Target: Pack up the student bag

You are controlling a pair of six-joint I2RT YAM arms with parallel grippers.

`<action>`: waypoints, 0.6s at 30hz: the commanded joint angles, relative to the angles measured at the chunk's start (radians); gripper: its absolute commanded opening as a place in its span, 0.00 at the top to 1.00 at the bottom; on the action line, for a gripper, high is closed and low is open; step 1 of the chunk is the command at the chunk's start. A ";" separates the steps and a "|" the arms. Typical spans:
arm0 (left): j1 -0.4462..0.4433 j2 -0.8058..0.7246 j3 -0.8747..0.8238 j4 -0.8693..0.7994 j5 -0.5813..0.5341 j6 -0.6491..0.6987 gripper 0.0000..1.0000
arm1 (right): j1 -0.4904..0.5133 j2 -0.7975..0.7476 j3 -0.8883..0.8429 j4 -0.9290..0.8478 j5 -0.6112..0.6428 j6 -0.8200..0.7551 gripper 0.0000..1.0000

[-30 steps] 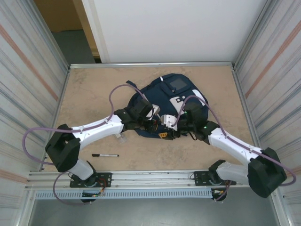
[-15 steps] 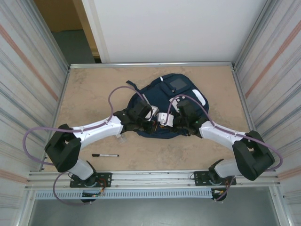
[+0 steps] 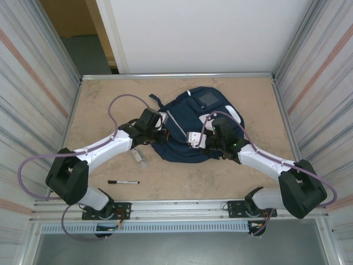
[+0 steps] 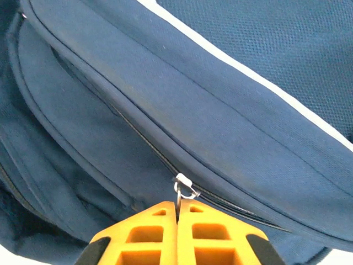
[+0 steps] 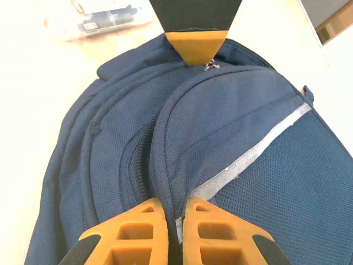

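My right gripper needs to open and grab the bag's edge (image 5: 163, 135) next to a straightened zip, as the zip bends from the fold in my right gripper to the zipper pull.
The navy student bag (image 3: 193, 110) lies flat in the middle of the table. My left gripper (image 3: 164, 124) is at the bag's left edge. Its orange fingers (image 4: 207, 232) are shut on the small metal zipper pull (image 4: 186, 187) of a closed zip. My right gripper (image 3: 186, 138) sits on the bag's near side, shut on a raised fold of the student bag (image 5: 231, 121) beside the grey reflective stripe (image 5: 253, 154). From the right wrist I see the left gripper (image 5: 197, 44) across the bag, with the zipper pull (image 5: 209, 66) at its tips.
A clear pouch (image 3: 139, 156) lies on the table just left of the bag and shows as the clear pouch (image 5: 99, 19) beyond it. A black pen (image 3: 123, 182) lies near the front left. Metal walls close in the table on both sides.
The right gripper has shut on the bag's fabric. The left arm has drawn back to the left with the zipper pull still in its fingers.
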 commanded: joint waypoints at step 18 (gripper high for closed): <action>-0.204 -0.122 -0.046 0.117 0.131 -0.127 1.00 | 0.129 -0.066 -0.004 0.008 0.193 0.423 0.56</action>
